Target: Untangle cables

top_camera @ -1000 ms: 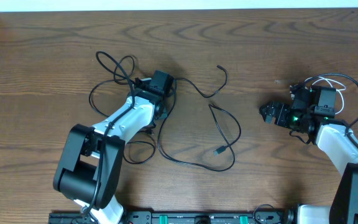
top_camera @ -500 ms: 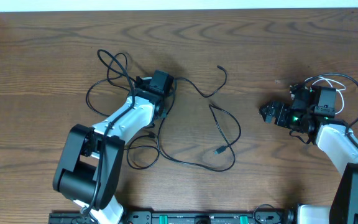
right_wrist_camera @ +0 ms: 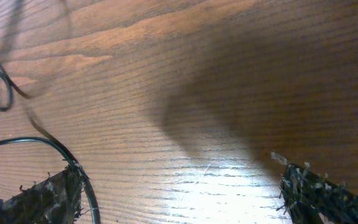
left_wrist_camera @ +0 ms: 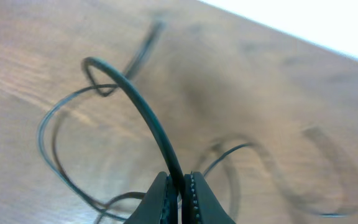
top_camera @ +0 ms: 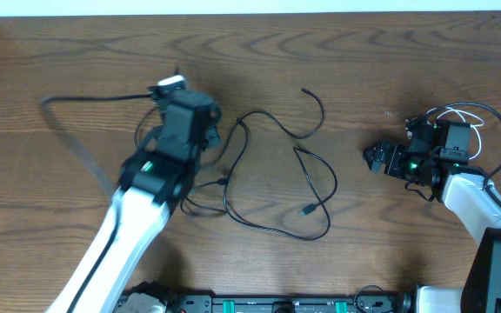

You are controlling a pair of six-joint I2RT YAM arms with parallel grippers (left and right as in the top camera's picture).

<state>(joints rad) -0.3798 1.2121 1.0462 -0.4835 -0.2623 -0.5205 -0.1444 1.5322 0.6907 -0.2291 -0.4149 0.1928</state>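
The robot's left gripper will release the black cable on the wood just inside the front strand point(top_camera: 264, 221) of the middle cable loop.
Thin black cables point(top_camera: 277, 130) lie in loose loops across the middle of the table, with a small plug end point(top_camera: 304, 210) near the front. My left gripper point(left_wrist_camera: 180, 188) is shut on one black cable point(left_wrist_camera: 143, 109), which arches up out of the jaws above the wood. From overhead the left gripper point(top_camera: 190, 122) is raised and blurred, and a cable strand point(top_camera: 94, 98) streaks out to its left. My right gripper point(top_camera: 377, 158) rests at the right, open, with nothing between its fingers point(right_wrist_camera: 42, 196). A thin white cord point(top_camera: 464, 110) loops at the right wrist.
A dark cord point(right_wrist_camera: 61, 149) runs past the left finger of the right gripper point(right_wrist_camera: 179, 199). The table's far edge point(top_camera: 250, 12) meets a white strip. The arm bases and a black rail point(top_camera: 259, 304) line the front edge.
My left gripper has shut on a black cable and lifted up and left, dragging the left loops with it. The right arm has not moved.
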